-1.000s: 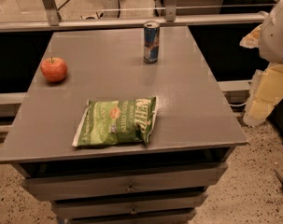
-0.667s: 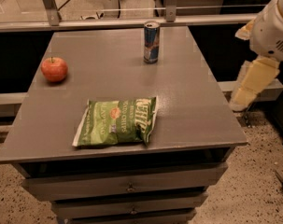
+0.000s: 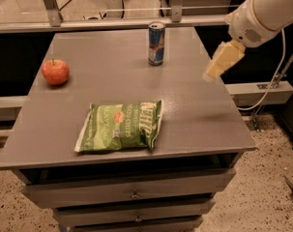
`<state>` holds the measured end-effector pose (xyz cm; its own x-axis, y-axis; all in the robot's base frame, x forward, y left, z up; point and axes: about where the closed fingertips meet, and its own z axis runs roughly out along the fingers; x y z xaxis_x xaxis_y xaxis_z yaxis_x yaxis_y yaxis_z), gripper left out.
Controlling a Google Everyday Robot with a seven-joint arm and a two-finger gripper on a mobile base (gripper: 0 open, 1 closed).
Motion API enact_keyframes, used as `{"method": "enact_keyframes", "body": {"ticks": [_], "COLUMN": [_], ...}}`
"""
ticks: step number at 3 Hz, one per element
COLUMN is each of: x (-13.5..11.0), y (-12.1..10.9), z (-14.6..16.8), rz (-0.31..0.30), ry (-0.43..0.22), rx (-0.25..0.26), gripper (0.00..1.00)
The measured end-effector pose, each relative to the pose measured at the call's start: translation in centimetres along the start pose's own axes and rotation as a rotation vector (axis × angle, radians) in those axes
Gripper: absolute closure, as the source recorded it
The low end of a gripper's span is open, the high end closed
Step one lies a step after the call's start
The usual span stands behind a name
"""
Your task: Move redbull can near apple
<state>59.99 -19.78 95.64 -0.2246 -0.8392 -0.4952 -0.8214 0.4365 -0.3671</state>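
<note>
I should close my gripper on the upper half (image 3: 156,38) of the redbull can, just above its middle, because the can has to move near the apple.
The redbull can (image 3: 156,44), blue and silver, stands upright at the back middle of the grey table (image 3: 194,115). The red-orange apple (image 3: 55,72) sits near the table's left edge, well apart from the can. My gripper (image 3: 218,64) hangs from the white arm at the right, above the table's right edge, to the right of the can and a little in front of it. It holds nothing.
A flat green chip bag (image 3: 121,126) lies near the table's front middle. The table has drawers (image 3: 131,195) below its front. A glass railing (image 3: 112,13) runs behind the table. A white cable (image 3: 274,79) hangs at the right.
The arm has swung to the left, bringing the gripper from beside the table's right side to over its right edge. The can, apple and bag have not moved.
</note>
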Motion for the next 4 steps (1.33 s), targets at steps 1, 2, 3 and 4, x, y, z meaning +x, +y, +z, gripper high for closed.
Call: {"method": "enact_keyframes", "body": {"ticks": [1,2,3,4], "x": [-2.5,-5.1,-7.7,-9.8], "y": [-3.5,-5.9,-6.7,-6.6], "z": [4.3,8.2,11.5,14.8], "rz": [0.103,0.201,0.251,0.289], "ry": [-0.155,-0.296,-0.385,-0.453], "rx": [-0.013,-0.054,-0.095,-0.137], "gripper": [0.00,0.00,0.00,0.00]}}
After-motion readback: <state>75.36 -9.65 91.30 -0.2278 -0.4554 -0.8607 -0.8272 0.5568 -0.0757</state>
